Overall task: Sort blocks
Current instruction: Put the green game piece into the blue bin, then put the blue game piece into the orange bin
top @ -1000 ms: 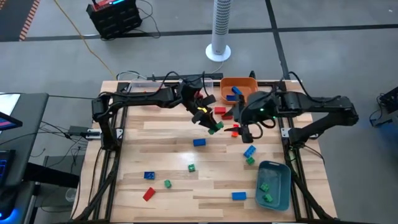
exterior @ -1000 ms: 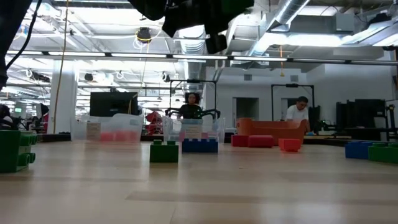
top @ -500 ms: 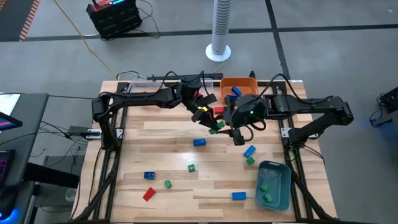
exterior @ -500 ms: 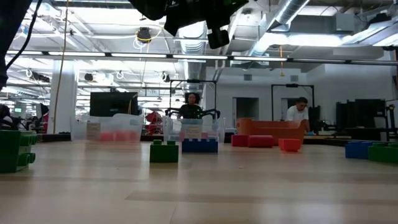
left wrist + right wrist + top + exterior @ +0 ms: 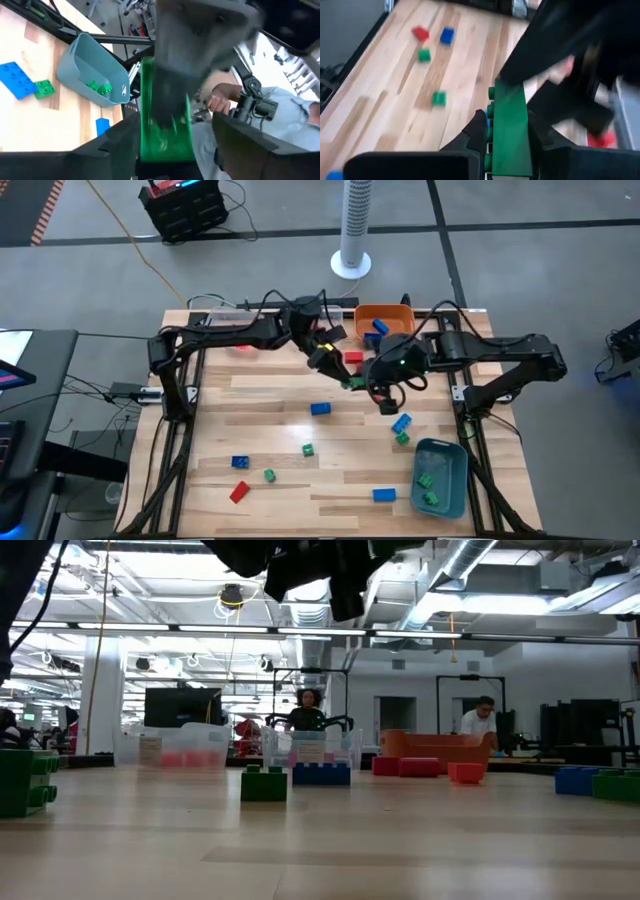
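My right gripper releases the green block next in the blue-grey bin (image 5: 433, 499), by the nearer green block.
A green block (image 5: 348, 383) hangs in the air over the table's middle, between my two grippers. My right gripper (image 5: 365, 385) comes from the table's right and is shut on it; the right wrist view shows the block (image 5: 510, 125) between its fingers. My left gripper (image 5: 338, 372) comes from the far left. In the left wrist view the block (image 5: 165, 125) stands between the left fingers with a gap on one side, so this gripper (image 5: 175, 150) is open. Whether its other finger touches the block, I cannot tell. Both arms show dark at the top of the low view (image 5: 320, 570). My right gripper pinches the green block by its two long sides (image 5: 492, 132) between its two fingers (image 5: 477, 132). The fingers come from the table's right and lie along the block. The block is lifted clear of the table, and its other end points at the left gripper.
An orange bin (image 5: 385, 320) stands at the far right. A blue-grey bin (image 5: 443, 475) with green blocks stands at the near right. Loose blocks lie about: blue (image 5: 320, 409), blue (image 5: 402, 423), green (image 5: 308, 450), red (image 5: 239, 492), blue (image 5: 384, 495), red (image 5: 352, 358).
My right gripper has gone toward the table's left, up to the green block held by the left gripper. My left gripper has drawn back a little toward the far edge. The block has stayed in the air at about the same place.
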